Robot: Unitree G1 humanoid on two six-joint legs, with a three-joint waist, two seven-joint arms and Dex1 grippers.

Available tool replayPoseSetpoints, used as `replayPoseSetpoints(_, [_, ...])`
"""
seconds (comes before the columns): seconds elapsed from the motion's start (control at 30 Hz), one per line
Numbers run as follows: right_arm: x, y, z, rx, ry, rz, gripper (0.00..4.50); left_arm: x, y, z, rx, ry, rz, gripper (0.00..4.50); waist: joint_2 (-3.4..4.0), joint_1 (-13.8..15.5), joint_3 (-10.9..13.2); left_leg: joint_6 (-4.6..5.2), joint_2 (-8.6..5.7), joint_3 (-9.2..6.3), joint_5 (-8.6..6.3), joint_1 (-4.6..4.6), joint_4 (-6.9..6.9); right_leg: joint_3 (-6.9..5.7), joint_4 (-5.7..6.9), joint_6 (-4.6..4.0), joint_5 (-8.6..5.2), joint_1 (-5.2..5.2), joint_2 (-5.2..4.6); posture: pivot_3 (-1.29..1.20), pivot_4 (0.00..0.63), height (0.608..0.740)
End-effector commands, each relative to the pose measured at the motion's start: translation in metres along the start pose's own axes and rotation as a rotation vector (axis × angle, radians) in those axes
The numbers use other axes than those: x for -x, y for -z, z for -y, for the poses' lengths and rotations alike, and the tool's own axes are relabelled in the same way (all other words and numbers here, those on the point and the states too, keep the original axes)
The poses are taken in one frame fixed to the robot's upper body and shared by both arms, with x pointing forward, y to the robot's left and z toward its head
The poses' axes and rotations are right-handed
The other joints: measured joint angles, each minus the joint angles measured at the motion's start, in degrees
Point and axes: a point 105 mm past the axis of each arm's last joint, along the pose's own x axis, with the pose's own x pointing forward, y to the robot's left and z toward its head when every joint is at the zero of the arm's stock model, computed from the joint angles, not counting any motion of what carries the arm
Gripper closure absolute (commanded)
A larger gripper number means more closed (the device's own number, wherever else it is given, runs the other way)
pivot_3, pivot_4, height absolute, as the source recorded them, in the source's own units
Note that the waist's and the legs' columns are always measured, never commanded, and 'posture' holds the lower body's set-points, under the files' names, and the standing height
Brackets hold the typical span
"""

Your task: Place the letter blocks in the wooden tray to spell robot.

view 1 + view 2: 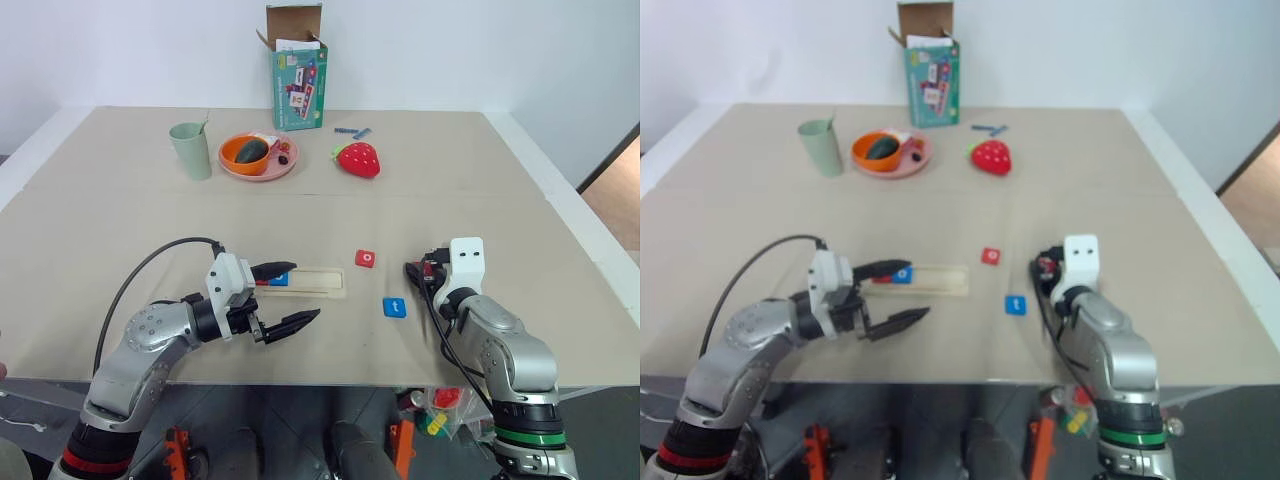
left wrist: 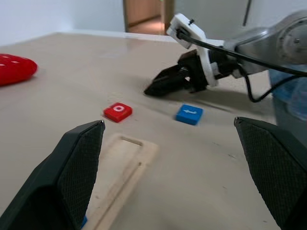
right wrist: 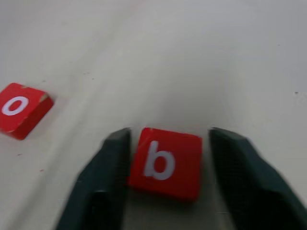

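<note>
The red b block has my right gripper on the side that must meet the tray's blue block and on the opposite side, so I need to turn and grip the b block's top and bottom [image 3: 172,133].
The wooden tray [image 1: 318,284] lies in front of me, left of centre. A blue block [image 1: 281,279] and a red one [image 1: 263,283] sit at its left end, their letters unreadable. My left gripper [image 1: 285,296] hovers open over that end, pointing right, with nothing between its fingers. A red o block [image 1: 366,258] and a blue t block [image 1: 394,307] lie loose right of the tray. My right gripper [image 3: 168,131] is low on the table, open around the red b block [image 3: 165,163]. One finger [image 3: 112,163] is against the block and a slim gap shows at the other.
At the back stand a green cup [image 1: 190,150], a round orange-pink plate [image 1: 232,163] with a bowl, a red strawberry toy [image 1: 358,159], thin blue-grey sticks [image 1: 352,131] and an open card box [image 1: 297,70]. The table's front edge runs just under both arms.
</note>
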Motion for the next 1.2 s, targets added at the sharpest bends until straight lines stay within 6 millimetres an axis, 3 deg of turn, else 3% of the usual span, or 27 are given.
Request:
replayPoseSetpoints(0.03, [0.002, -0.002, -0.004, 0.012, -0.014, 0.002, 3.26, 0.001, -0.012, 0.003, -0.035, 0.041, 0.024, 0.00, 0.00, 0.0, 0.0, 0.00, 0.01, 0.00, 0.00, 0.01, -0.01, -0.01, 0.00, -0.01, 0.00, 0.00, 0.02, 0.00, 0.150, 0.740])
replayPoseSetpoints(0.13, [0.005, -0.010, -0.010, 0.025, -0.059, 0.027, 3.26, 0.002, -0.012, 0.004, -0.017, 0.066, 0.018, 0.00, 0.00, 0.0, 0.0, 0.00, 0.01, -0.01, 0.00, 0.03, -0.04, -0.02, 0.00, -0.05, -0.03, 0.00, 0.01, 0.00, 0.150, 0.740])
replayPoseSetpoints(0.27, [0.012, -0.028, -0.036, 0.094, -0.193, 0.070, 3.26, 0.005, -0.011, 0.007, 0.001, 0.088, 0.007, 0.00, 0.02, -0.2, 0.0, 0.00, 0.01, 0.00, 0.00, 0.03, -0.05, -0.01, 0.00, -0.09, -0.05, -0.02, 0.01, 0.00, 0.150, 0.740])
replayPoseSetpoints(0.4, [0.013, -0.028, -0.050, 0.100, -0.185, 0.046, 3.26, 0.005, -0.010, 0.007, 0.002, 0.082, 0.004, 0.00, 0.01, -0.2, 0.0, 0.00, 0.02, -0.03, 0.00, 0.00, -0.08, -0.04, 0.00, -0.11, -0.07, -0.04, 0.01, 0.00, 0.150, 0.740])
replayPoseSetpoints(0.87, [0.013, -0.018, -0.058, 0.025, -0.138, 0.003, 3.26, 0.002, -0.010, 0.010, 0.007, 0.073, 0.005, 0.00, 0.01, -0.3, 0.0, -0.01, 0.01, -0.04, 0.00, -0.04, -0.12, -0.06, -0.04, -0.11, -0.12, -0.07, -0.02, 0.00, 0.150, 0.740])
replayPoseSetpoints(0.93, [0.013, -0.020, -0.059, 0.013, -0.137, 0.008, 2.18, 0.002, -0.009, 0.010, 0.005, 0.076, 0.000, 0.00, 0.01, -0.3, 0.0, -0.01, 0.02, -0.04, 0.00, -0.04, -0.12, -0.06, -0.03, -0.11, -0.12, -0.07, -0.02, 0.00, 0.150, 0.740])
replayPoseSetpoints(1.13, [0.016, -0.029, -0.055, 0.025, -0.143, 0.019, 0.11, 0.001, -0.007, 0.012, -0.002, 0.081, -0.011, 0.00, 0.02, -0.5, 0.0, -0.01, 0.01, -0.03, 0.00, -0.04, -0.12, -0.06, -0.04, -0.12, -0.12, -0.07, -0.03, 0.00, 0.150, 0.740])
replayPoseSetpoints(1.2, [0.021, -0.038, -0.050, 0.055, -0.170, 0.030, 0.05, 0.001, -0.006, 0.012, -0.006, 0.079, -0.014, 0.00, 0.02, -0.5, 0.0, -0.01, 0.01, -0.03, 0.00, -0.04, -0.12, -0.06, -0.04, -0.12, -0.12, -0.08, -0.03, 0.00, 0.150, 0.740])
